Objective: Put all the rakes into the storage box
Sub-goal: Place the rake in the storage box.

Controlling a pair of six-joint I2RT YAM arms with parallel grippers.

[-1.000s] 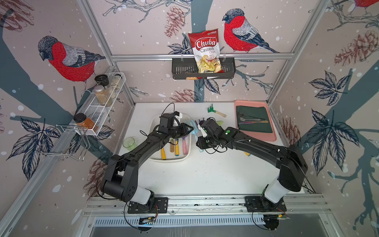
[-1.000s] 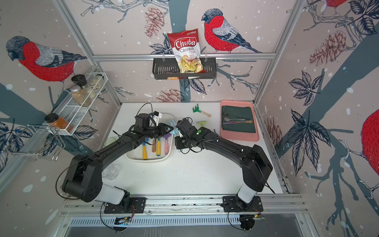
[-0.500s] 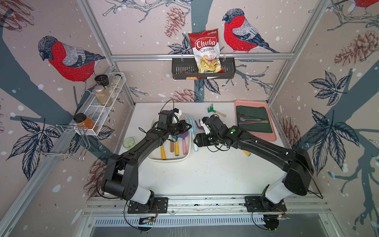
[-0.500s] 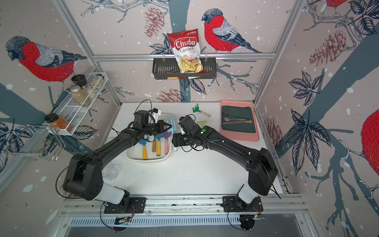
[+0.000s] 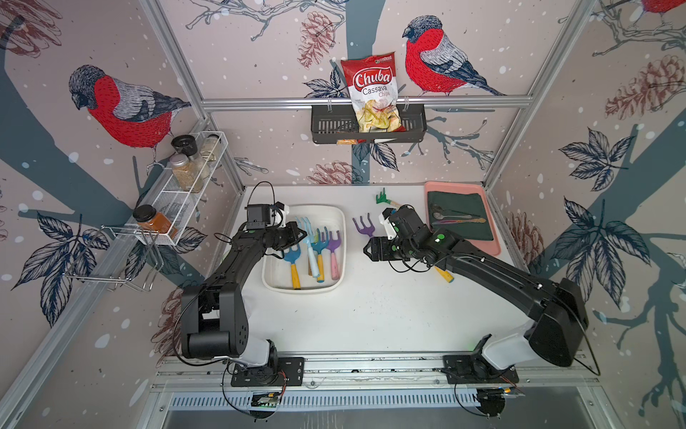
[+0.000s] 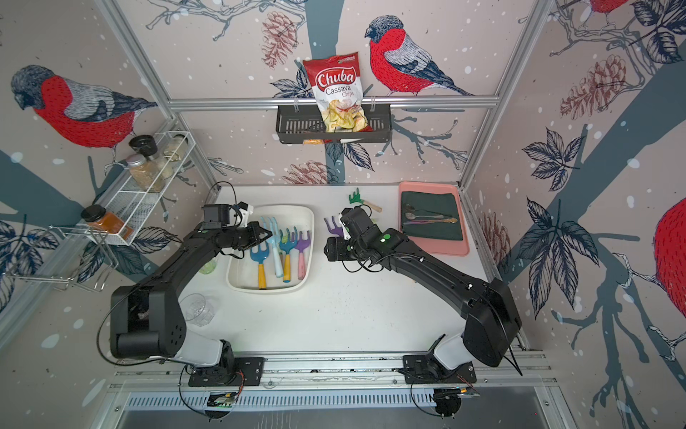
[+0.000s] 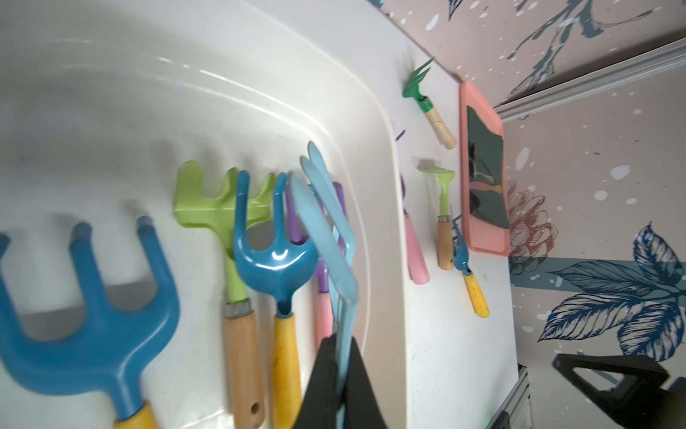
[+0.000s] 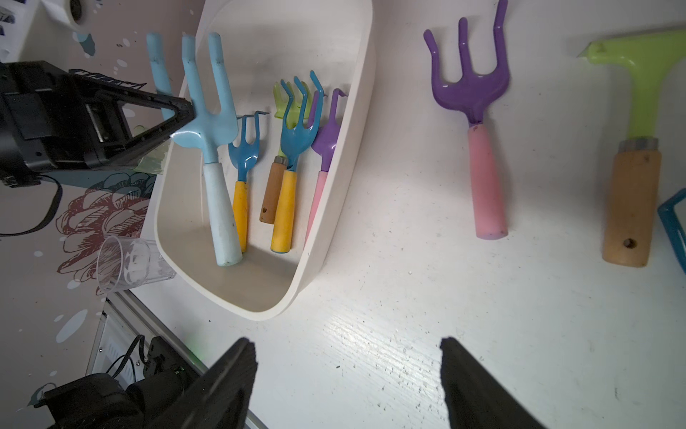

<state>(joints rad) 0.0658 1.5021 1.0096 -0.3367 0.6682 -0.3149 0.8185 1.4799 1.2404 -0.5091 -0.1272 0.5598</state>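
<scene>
I will use my left gripper to put the light blue rake down between the box's lime rake and wider blue rake [image 5: 299,266] [image 7: 187,361]. The light blue rake is still above the box.
The storage box [image 5: 319,208] [image 6: 293,208] is a white tub left of centre, with several rakes lying in it. My left gripper [image 5: 299,234] [image 6: 265,233] [image 7: 339,345] is shut on the head of a light blue rake [image 5: 305,226] [image 6: 273,230] [image 7: 326,237] [image 8: 208,122] above the box's left side. The rake's pale handle slants down into the box. My right gripper [image 5: 367,249] [image 6: 326,249] [image 8: 345,345] stands open and empty over bare table, right of the box. A purple rake [image 5: 365,228] [image 8: 471,93] with a pink handle lies just behind it.
A green rake [image 5: 384,200] lies at the back, a lime one [image 8: 638,111] and a blue one [image 5: 443,275] under my right arm. A pink tray [image 5: 493,237] with cloth and cutlery is at the right. A clear cup [image 6: 198,308] stands left of the box.
My right gripper opened, let go of the light blue rake and drew back to the right. My left gripper shut on the rake's head and brought it over the box.
</scene>
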